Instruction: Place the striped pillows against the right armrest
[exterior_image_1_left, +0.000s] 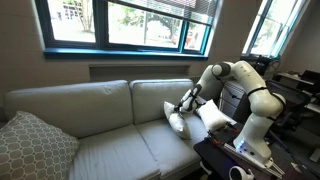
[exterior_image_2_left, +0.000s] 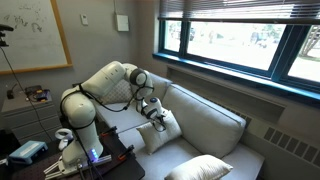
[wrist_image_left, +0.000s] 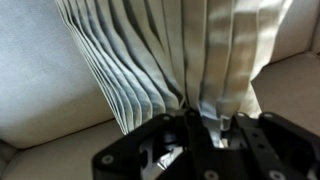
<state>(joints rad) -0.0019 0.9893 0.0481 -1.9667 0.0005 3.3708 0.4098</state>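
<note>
Next, my gripper lets go of the striped pillow on the sofa's seat (exterior_image_1_left: 189, 119), close beside the second striped pillow.
One striped pillow (exterior_image_1_left: 174, 120) stands on the sofa's seat near its end by the robot, cream and plump; it also shows in an exterior view (exterior_image_2_left: 164, 129). My gripper (exterior_image_1_left: 184, 103) is shut on the top of this pillow. In the wrist view the striped pillow's fabric (wrist_image_left: 190, 50) fills the middle of the frame, with the sofa showing on both sides, and bunches into folds between the jaws of my gripper (wrist_image_left: 208, 128). A second striped pillow (exterior_image_1_left: 213, 115) leans at the sofa's end beside the robot. The right armrest is mostly hidden behind that pillow and the arm.
A larger grey lattice pillow (exterior_image_1_left: 35, 148) lies at the sofa's opposite end, also seen in an exterior view (exterior_image_2_left: 205, 168). The sofa's back cushions (exterior_image_1_left: 90, 105) stand under the window. A black table (exterior_image_1_left: 222, 158) with the robot's base adjoins the sofa end.
</note>
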